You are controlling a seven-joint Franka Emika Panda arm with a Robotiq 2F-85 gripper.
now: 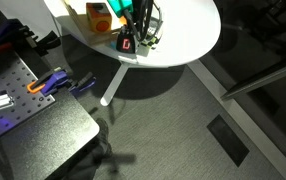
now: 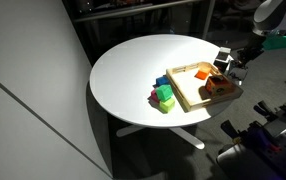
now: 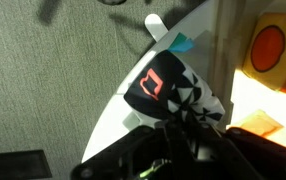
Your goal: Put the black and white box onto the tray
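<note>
The black and white box will go inside the wooden tray (image 1: 121, 6), just behind the orange blocks.
The black and white box (image 3: 161, 90) is a black cube with white marks and a red square outline. In the wrist view it fills the middle, tilted, right at my gripper's (image 3: 183, 118) fingertips, which close on its lower part. In both exterior views the box (image 1: 126, 43) (image 2: 221, 57) is near the table's edge with the gripper (image 1: 143, 30) (image 2: 231, 63) against it. The tan wooden tray (image 2: 186, 95) lies just beside it; its bright edge shows in the wrist view (image 3: 241, 100). Whether the box is off the table is unclear.
An orange object (image 2: 220, 87) lies in the tray. Green and blue blocks (image 2: 165, 95) sit on the round white table (image 2: 133, 70) by the tray. An orange box (image 1: 100, 15) stands near the cube. A dark bench with tools (image 1: 33, 100) is nearby.
</note>
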